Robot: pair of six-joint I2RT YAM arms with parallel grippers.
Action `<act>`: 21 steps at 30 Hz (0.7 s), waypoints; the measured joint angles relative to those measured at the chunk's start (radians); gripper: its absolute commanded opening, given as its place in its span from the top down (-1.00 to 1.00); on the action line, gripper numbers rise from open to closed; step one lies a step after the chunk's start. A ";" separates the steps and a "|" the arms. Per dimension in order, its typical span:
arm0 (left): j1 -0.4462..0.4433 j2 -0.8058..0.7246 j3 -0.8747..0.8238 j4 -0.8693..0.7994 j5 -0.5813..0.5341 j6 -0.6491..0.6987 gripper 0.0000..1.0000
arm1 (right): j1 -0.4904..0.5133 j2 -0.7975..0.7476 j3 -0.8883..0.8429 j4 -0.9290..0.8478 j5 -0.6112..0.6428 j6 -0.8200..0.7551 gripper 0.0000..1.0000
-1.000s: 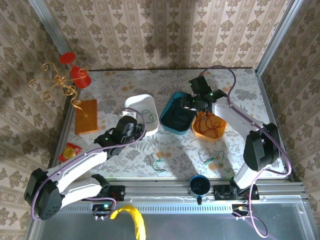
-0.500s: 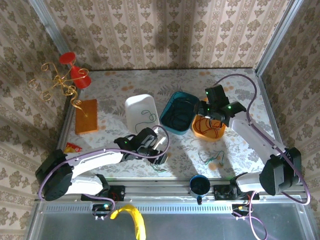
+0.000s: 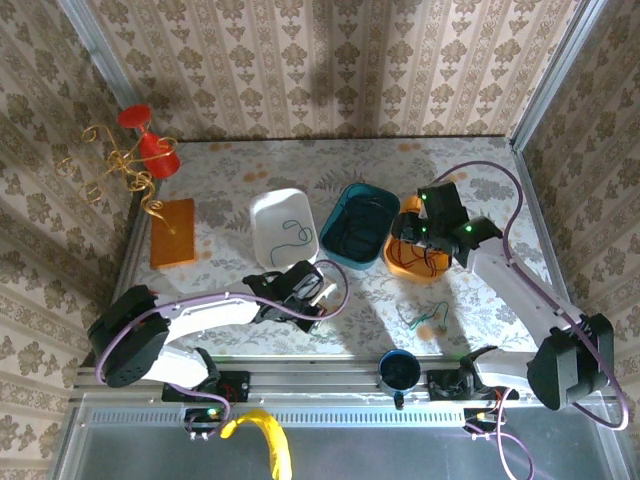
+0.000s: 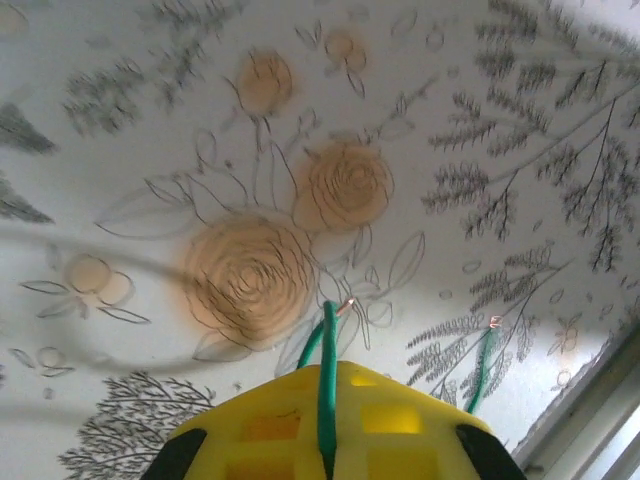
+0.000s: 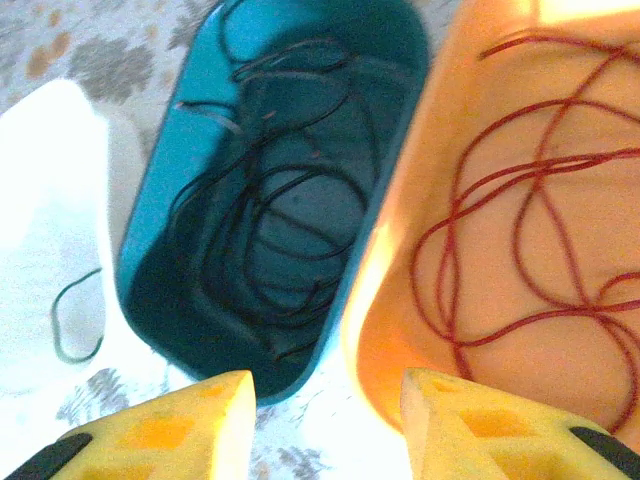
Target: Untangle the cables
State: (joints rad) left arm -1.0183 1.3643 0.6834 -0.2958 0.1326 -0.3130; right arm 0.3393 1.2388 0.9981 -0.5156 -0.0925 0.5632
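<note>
Next, my left gripper lets go of the thin green cable inside the white bin (image 3: pixel 273 237), next to the green cable that lies there.
My left gripper (image 4: pixel 328 405) is shut on a thin green cable (image 4: pixel 327 340), which runs up between its yellow fingers with a bare copper tip just past them. From above, that gripper (image 3: pixel 310 303) sits low over the flowered table near its front. A second green cable (image 3: pixel 420 320) lies loose to the right. Another green cable (image 3: pixel 292 228) rests in the white bin (image 3: pixel 268 212). My right gripper (image 5: pixel 328 405) is open and holds nothing, hovering over the gap between the teal bin (image 5: pixel 160 220) with black cables (image 5: pixel 285 225) and the orange bin (image 5: pixel 400 250) with red cables (image 5: pixel 520 230).
A blue cup (image 3: pixel 398 368) stands at the front rail. An orange block (image 3: pixel 172 232) and a gold wire stand with a red cup (image 3: pixel 135 160) occupy the left side. A yellow curved object (image 3: pixel 265 440) lies below the rail. Walls close in the table's back and sides.
My left arm swung from the white bin to the table's front and shut on the green cable. My right arm moved rightward from over the teal bin toward the orange bin.
</note>
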 measured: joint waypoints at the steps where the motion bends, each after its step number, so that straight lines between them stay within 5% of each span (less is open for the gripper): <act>1: 0.006 -0.026 0.000 0.013 -0.010 0.000 1.00 | 0.010 -0.017 -0.022 0.018 -0.037 -0.007 0.11; 10: 0.211 -0.335 -0.047 0.326 0.048 -0.131 1.00 | 0.135 -0.066 -0.187 0.196 -0.395 -0.011 -0.02; 21: 0.217 -0.350 -0.046 0.372 0.052 -0.182 1.00 | 0.209 -0.048 -0.202 0.363 -0.514 0.040 0.00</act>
State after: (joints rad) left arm -0.8013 1.0142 0.6373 0.0757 0.1848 -0.4946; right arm 0.5480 1.1908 0.7959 -0.1524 -0.6064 0.6033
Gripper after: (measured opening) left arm 0.055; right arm 0.504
